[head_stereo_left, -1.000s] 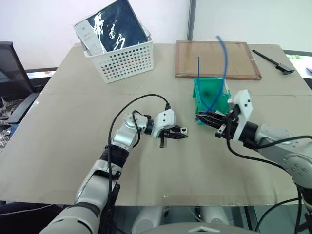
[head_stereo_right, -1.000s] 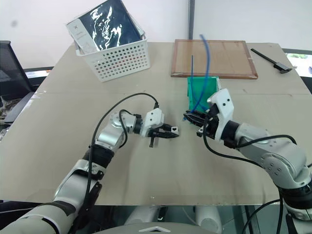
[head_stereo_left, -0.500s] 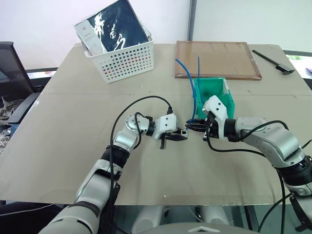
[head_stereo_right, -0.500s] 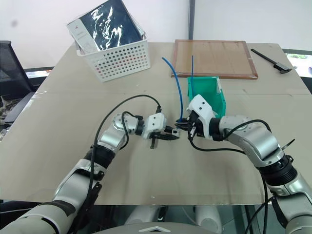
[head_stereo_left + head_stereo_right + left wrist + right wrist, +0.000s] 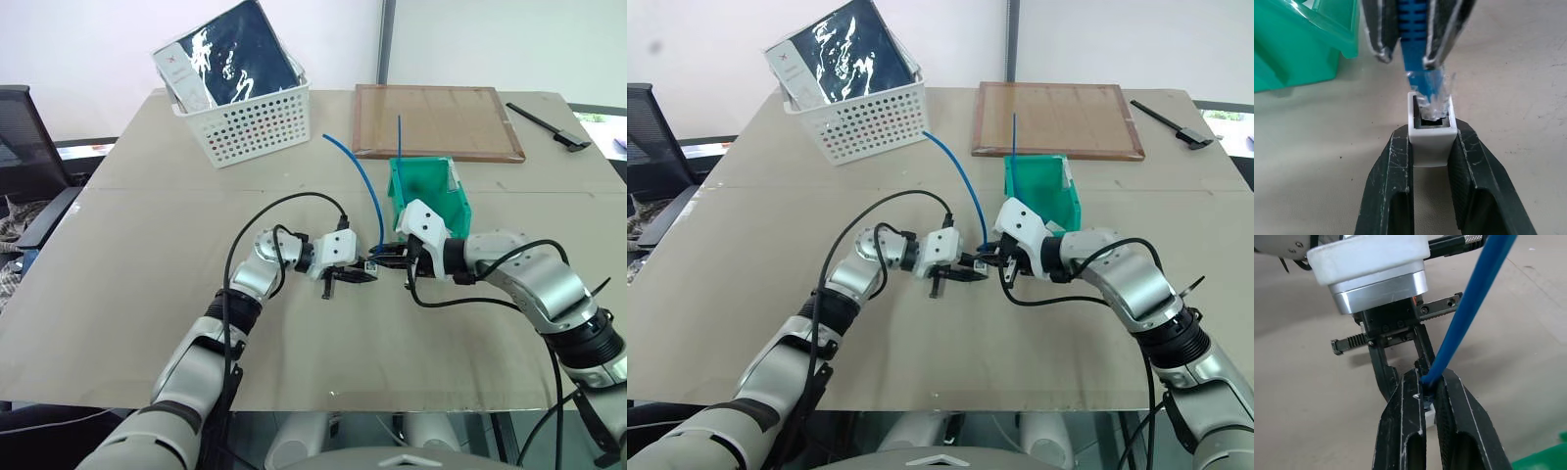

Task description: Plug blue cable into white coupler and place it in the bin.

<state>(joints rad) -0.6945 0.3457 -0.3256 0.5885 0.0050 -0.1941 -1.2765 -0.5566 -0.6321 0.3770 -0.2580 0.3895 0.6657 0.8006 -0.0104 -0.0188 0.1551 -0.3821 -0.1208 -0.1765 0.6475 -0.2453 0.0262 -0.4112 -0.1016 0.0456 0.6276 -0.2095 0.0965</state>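
Note:
The robot's left gripper should release the white coupler inside the green bin (image 5: 445, 208), toward the near side of the bin.
My left gripper (image 5: 366, 267) is shut on the white coupler (image 5: 1431, 133), pinching it between both fingers just above the table with its dark socket facing my right gripper (image 5: 388, 257). The right gripper is shut on the blue cable (image 5: 364, 186) close to its clear plug. That plug's tip (image 5: 1431, 100) sits in the mouth of the socket. From the right gripper (image 5: 1430, 379) the cable (image 5: 1474, 308) arcs up and away to the left. The green bin (image 5: 433, 186) stands on the table right behind the right gripper.
A thin blue strand (image 5: 399, 137) stands upright at the bin's back wall. At the back left is a white perforated basket (image 5: 257, 122) holding a dark packet. A wooden board (image 5: 436, 119) and a black tool (image 5: 549, 125) lie at the back right.
My right gripper has come left and down to meet the left gripper and has rolled. The cable's free end has swung from upper right to left. The left gripper has stayed put.

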